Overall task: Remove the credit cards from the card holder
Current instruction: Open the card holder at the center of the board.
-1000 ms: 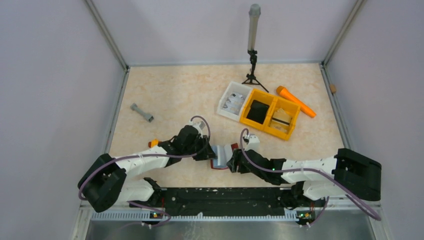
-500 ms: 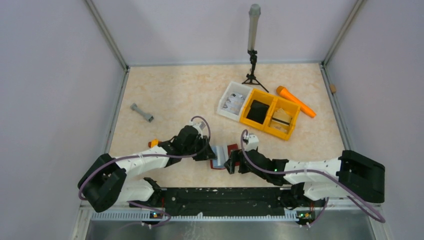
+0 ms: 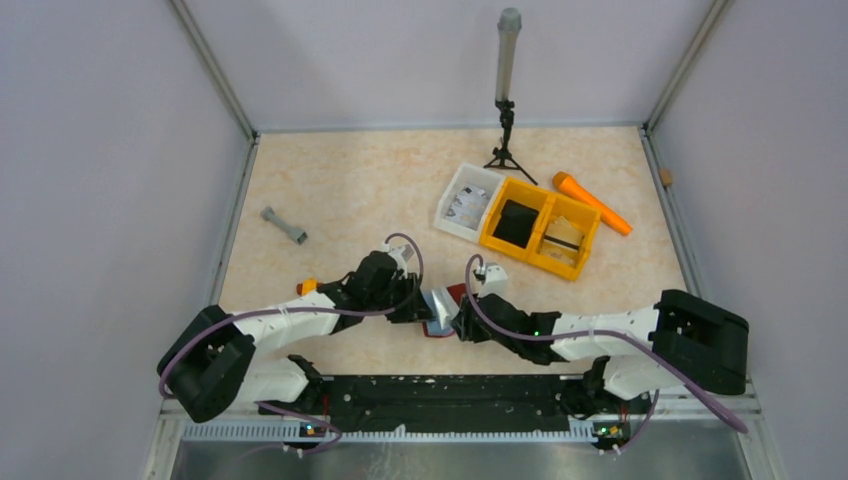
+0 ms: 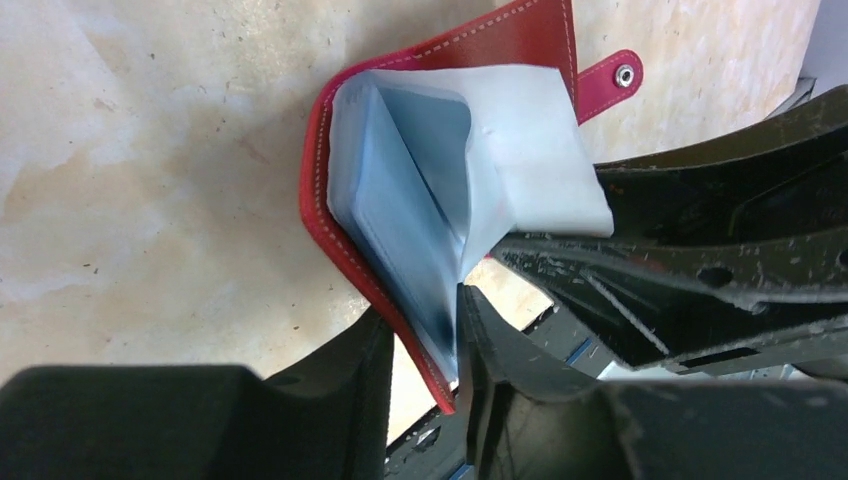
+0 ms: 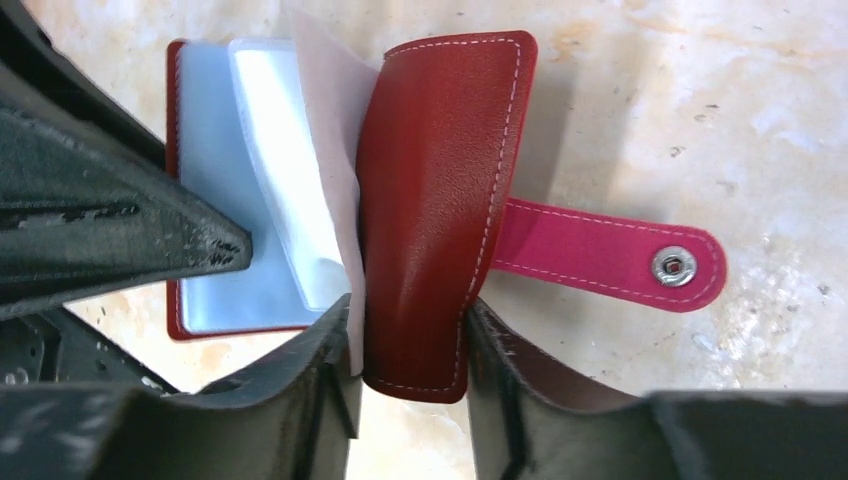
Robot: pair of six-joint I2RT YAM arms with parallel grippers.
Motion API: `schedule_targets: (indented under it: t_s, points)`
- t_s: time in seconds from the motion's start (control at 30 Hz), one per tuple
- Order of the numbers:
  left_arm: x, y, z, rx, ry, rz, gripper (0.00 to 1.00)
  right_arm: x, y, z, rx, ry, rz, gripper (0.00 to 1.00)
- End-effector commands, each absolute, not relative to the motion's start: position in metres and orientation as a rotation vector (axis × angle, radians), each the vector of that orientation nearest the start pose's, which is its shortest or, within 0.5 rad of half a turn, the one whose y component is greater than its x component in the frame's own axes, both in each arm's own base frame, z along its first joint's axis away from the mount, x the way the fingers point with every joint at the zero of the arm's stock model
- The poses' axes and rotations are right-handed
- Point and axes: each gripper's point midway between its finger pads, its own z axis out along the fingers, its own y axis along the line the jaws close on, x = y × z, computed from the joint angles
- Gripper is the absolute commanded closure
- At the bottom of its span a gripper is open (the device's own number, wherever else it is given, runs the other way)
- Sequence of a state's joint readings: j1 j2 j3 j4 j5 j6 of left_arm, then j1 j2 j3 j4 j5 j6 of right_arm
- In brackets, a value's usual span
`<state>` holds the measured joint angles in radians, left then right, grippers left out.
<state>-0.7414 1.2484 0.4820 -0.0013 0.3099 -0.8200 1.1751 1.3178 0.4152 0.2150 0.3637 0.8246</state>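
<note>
I will open my right gripper and back it off, because it pinches a pale sheet along with the red flap, while my left gripper takes the other red cover point(image 4: 372, 285).
The dark red card holder point(image 3: 447, 303) is held open just above the table's near middle, between the two arms. My left gripper point(image 4: 425, 322) is shut on one red cover point(image 4: 318, 205) and the pale sheets against it. In the right wrist view my right gripper point(image 5: 410, 335) is shut on the other red flap point(image 5: 430, 190), with one pale sheet pinched alongside. The plastic sleeves point(image 5: 245, 190) show as whitish-grey faces fanned between the two covers point(image 4: 440, 170). The pink snap tab point(image 5: 610, 258) hangs free to the right.
A yellow-orange divided bin point(image 3: 540, 228) and a white tray point(image 3: 466, 200) stand at the back right. An orange tool point(image 3: 592, 202) lies beside them. A small tripod stand point(image 3: 506, 100) is at the back. A grey dumbbell-shaped piece point(image 3: 284, 226) lies at the left.
My right arm has shifted left towards the holder. Its jaws opened wide and then closed on the right flap. The left gripper has kept its hold and place.
</note>
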Motion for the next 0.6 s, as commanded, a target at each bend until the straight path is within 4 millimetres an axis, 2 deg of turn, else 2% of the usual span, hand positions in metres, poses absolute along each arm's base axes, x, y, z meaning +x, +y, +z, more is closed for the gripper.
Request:
schedule_targets:
  t_s: [0.0,0.1,0.2,0.27,0.4,0.57]
  points:
    - [0.171,-0.270,0.067,0.118,2.528,-1.089,0.65,0.171,0.289,0.045,-0.118,2.269,0.631,0.66]
    - [0.168,-0.264,0.066,0.123,2.543,-1.048,0.54,0.169,0.281,0.041,-0.095,2.281,0.609,0.67]
    - [0.168,-0.256,0.067,0.117,2.539,-1.011,0.50,0.168,0.274,0.039,-0.068,2.281,0.605,0.64]
    - [0.167,-0.253,0.066,0.111,2.535,-0.998,0.51,0.167,0.271,0.038,-0.060,2.280,0.606,0.63]
    - [0.165,-0.251,0.064,0.099,2.525,-1.012,0.58,0.166,0.269,0.035,-0.061,2.290,0.599,0.63]
    - [0.164,-0.267,0.067,0.085,2.454,-1.208,0.59,0.161,0.279,0.035,-0.096,2.292,0.666,0.64]
